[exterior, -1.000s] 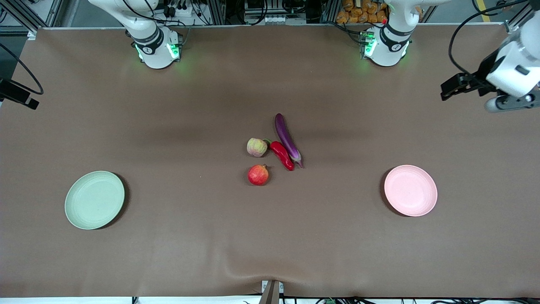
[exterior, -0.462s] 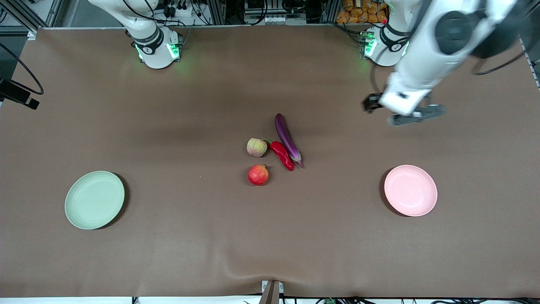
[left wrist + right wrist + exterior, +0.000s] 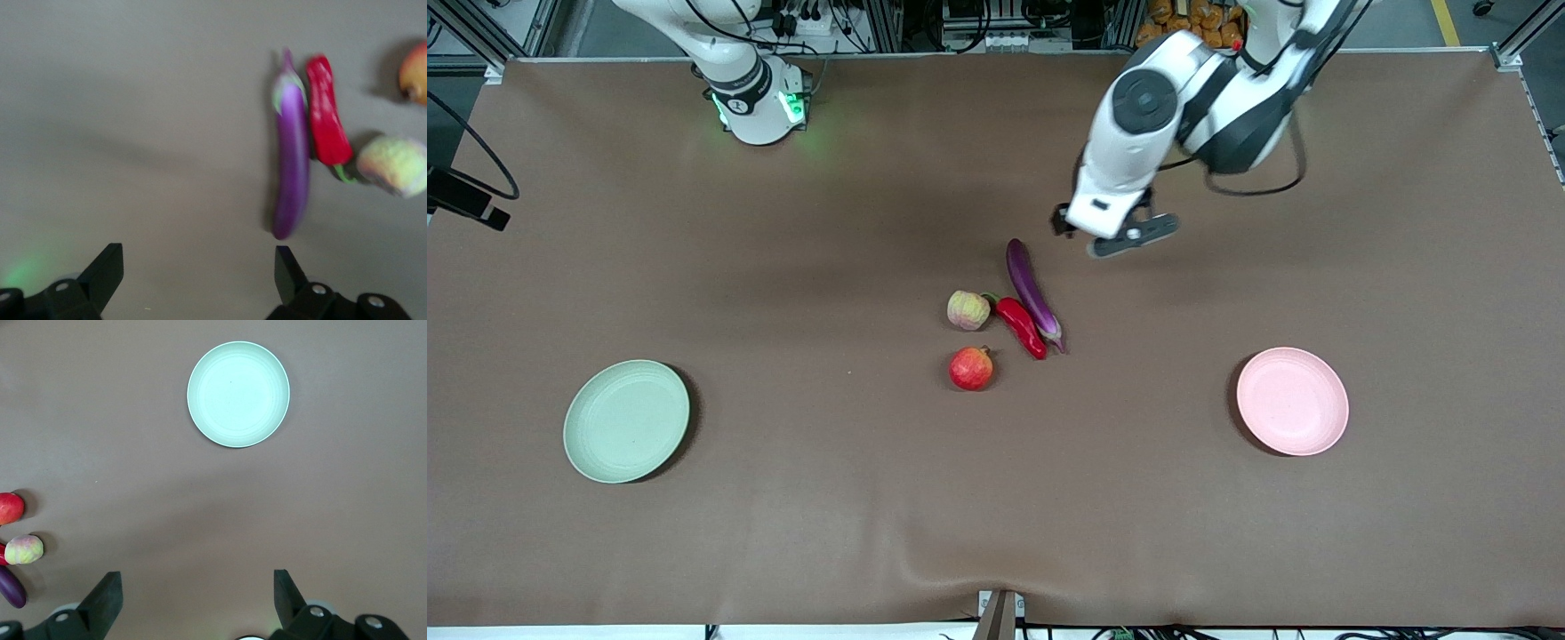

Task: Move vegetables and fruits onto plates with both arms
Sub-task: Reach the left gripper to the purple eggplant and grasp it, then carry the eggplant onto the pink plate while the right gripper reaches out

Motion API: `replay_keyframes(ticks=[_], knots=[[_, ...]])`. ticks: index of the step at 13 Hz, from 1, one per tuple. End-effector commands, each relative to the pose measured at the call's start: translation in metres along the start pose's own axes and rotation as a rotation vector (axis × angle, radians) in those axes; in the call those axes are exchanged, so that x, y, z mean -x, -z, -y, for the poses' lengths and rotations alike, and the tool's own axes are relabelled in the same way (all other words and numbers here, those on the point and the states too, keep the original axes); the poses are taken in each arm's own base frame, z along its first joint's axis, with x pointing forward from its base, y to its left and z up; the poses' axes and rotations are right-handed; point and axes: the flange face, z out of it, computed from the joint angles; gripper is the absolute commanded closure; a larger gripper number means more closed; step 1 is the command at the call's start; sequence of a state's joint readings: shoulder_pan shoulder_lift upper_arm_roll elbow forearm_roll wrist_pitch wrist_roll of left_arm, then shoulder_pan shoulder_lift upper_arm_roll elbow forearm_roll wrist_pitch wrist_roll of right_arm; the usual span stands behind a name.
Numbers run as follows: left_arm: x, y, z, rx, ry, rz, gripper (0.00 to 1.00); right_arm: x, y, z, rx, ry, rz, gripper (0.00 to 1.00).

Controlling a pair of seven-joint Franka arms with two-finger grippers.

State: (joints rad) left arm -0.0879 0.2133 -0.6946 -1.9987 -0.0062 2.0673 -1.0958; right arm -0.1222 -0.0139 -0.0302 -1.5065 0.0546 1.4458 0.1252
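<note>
Next, I move my left gripper to the purple eggplant's body (image 3: 1022, 268) (image 3: 291, 195) near its rounded end, away from the green cap, and close it there.
The purple eggplant (image 3: 1032, 292), red chili (image 3: 1021, 327), pale apple (image 3: 968, 309) and red pomegranate-like fruit (image 3: 971, 368) lie clustered mid-table. The green plate (image 3: 626, 420) sits toward the right arm's end and the pink plate (image 3: 1291, 401) toward the left arm's end; both are empty. My left gripper (image 3: 1116, 236) hovers over bare cloth beside the eggplant's rounded end. It is open and empty in the left wrist view (image 3: 197, 273), which shows the eggplant (image 3: 292, 167), chili (image 3: 328, 123) and apple (image 3: 393, 165). My right gripper (image 3: 197, 593) is open and empty, high over the table, with the green plate (image 3: 238, 393) in view.
The brown cloth (image 3: 827, 533) covers the whole table and has a slight wrinkle at the edge nearest the front camera. My right gripper juts in at the right arm's end. The right arm's base (image 3: 756, 98) stands at the table's back edge.
The left arm has swung in from the left arm's end of the table toward the middle, and its gripper is now beside the eggplant. The fruits, vegetables and plates have not moved.
</note>
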Motion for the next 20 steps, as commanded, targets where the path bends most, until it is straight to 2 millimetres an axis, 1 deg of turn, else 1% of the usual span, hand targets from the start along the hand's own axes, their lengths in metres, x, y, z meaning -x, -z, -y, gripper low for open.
replay_keyframes(ticks=[1, 3, 7, 8, 10, 12, 13, 14, 15, 16, 17, 18, 19, 20], knots=[[-0.001, -0.031, -0.032, 0.041, 0.037, 0.064, 0.0, 0.0, 0.003, 0.0, -0.016, 0.004, 0.002, 0.0], [0.011, -0.054, -0.046, 0.035, 0.006, 0.044, 0.0, 0.0, 0.003, 0.0, -0.016, 0.004, 0.002, 0.0], [0.015, -0.106, -0.073, 0.087, 0.065, 0.005, 0.0, -0.001, 0.003, -0.001, -0.016, 0.003, 0.002, 0.0], [0.017, -0.122, -0.077, 0.082, 0.068, -0.007, 0.0, 0.0, 0.003, 0.0, -0.016, 0.004, 0.002, 0.0], [0.012, -0.151, -0.082, 0.06, 0.074, -0.042, 0.0, 0.0, 0.003, 0.0, -0.016, 0.004, 0.002, 0.0], [0.017, -0.171, -0.09, 0.065, 0.062, -0.062, 0.01, 0.0, 0.003, 0.0, -0.015, 0.004, 0.004, 0.0], [0.013, -0.178, -0.089, 0.076, 0.072, -0.069, 0.03, 0.0, 0.003, 0.0, -0.016, 0.004, 0.001, 0.0], [0.008, -0.183, -0.088, 0.081, 0.078, -0.074, 0.09, 0.0, 0.003, 0.0, -0.016, 0.004, 0.002, 0.0], [0.007, -0.188, -0.087, 0.077, 0.078, -0.073, 0.23, 0.0, 0.003, 0.0, -0.016, 0.004, 0.002, 0.0], [0.01, -0.19, -0.088, 0.074, 0.074, -0.074, 0.49, 0.0, 0.003, 0.0, -0.016, 0.004, 0.002, 0.0], [0.007, -0.193, -0.085, 0.066, 0.07, -0.08, 0.78, 0.0, 0.003, 0.0, -0.016, 0.004, 0.002, 0.0], [0.002, -0.191, -0.082, 0.063, 0.076, -0.086, 1.0, 0.0, 0.003, 0.001, -0.016, 0.007, 0.001, 0.0], [-0.007, -0.187, -0.077, 0.058, 0.089, -0.092, 1.0, 0.0, 0.003, 0.001, -0.016, 0.006, 0.001, 0.0], [-0.015, -0.179, -0.071, 0.044, 0.098, -0.106, 1.0, 0.0, 0.003, 0.001, -0.016, 0.006, 0.001, 0.0]])
